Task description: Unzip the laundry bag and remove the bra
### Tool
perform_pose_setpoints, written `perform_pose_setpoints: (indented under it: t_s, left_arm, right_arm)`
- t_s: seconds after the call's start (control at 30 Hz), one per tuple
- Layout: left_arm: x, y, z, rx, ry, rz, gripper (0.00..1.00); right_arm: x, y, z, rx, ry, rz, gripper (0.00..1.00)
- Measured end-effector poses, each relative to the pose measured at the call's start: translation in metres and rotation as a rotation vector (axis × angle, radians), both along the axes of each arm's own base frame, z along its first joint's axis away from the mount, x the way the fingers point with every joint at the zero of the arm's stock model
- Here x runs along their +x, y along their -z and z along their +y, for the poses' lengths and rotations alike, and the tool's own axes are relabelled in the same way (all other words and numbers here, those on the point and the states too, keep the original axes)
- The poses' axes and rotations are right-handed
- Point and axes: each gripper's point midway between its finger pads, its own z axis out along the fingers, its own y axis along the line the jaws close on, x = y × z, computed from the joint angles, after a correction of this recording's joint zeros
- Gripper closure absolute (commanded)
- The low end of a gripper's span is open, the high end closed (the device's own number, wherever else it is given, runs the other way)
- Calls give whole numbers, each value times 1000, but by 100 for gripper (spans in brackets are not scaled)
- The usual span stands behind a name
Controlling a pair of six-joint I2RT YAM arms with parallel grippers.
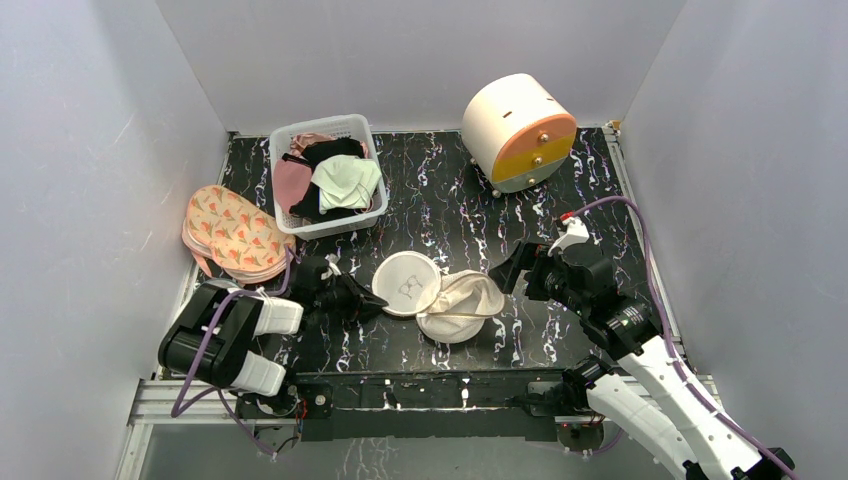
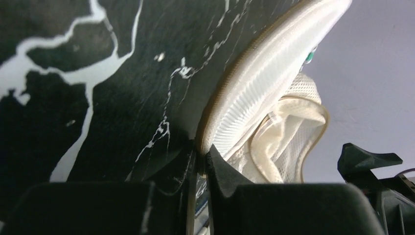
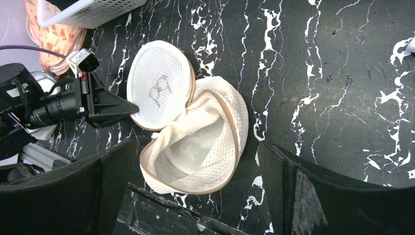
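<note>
Next, I release the round lid with my left gripper over the opening of the white mesh laundry bag [image 1: 438,291].
The white mesh laundry bag [image 1: 462,305] lies unzipped mid-table, its round lid [image 1: 407,283] folded open to the left. My left gripper [image 1: 372,298] is shut on the lid's tan rim; the left wrist view shows the rim [image 2: 264,83] pinched between the jaws [image 2: 201,152]. My right gripper [image 1: 515,272] is open and empty, just right of the bag. In the right wrist view [image 3: 193,152] the bag's inside [image 3: 195,152] shows only mesh. A peach floral bra [image 1: 232,235] lies at the table's left edge.
A white basket [image 1: 285,215] of clothes stands at the back, left of centre. A round cream-and-orange drawer unit [image 1: 520,132] stands at the back right. White walls close in the table on three sides.
</note>
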Motion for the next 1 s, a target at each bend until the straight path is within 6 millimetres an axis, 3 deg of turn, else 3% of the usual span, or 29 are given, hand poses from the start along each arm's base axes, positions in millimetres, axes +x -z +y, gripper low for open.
perform_pose_setpoints:
  t_s: [0.2, 0.53, 0.73, 1.0]
  left_arm:
    - [18, -19, 1, 33, -8, -79, 100]
    - [46, -93, -3, 59, 62, -382, 100]
    - [53, -134, -5, 113, 149, -579, 100]
    - [54, -206, -15, 205, 312, -907, 100]
  right_arm:
    - [-1, 4, 0, -5, 0, 9, 5]
    - [-1, 7, 0, -9, -3, 20, 4]
    - [0, 8, 1, -10, -4, 23, 4]
    - [0, 9, 1, -13, -4, 28, 5]
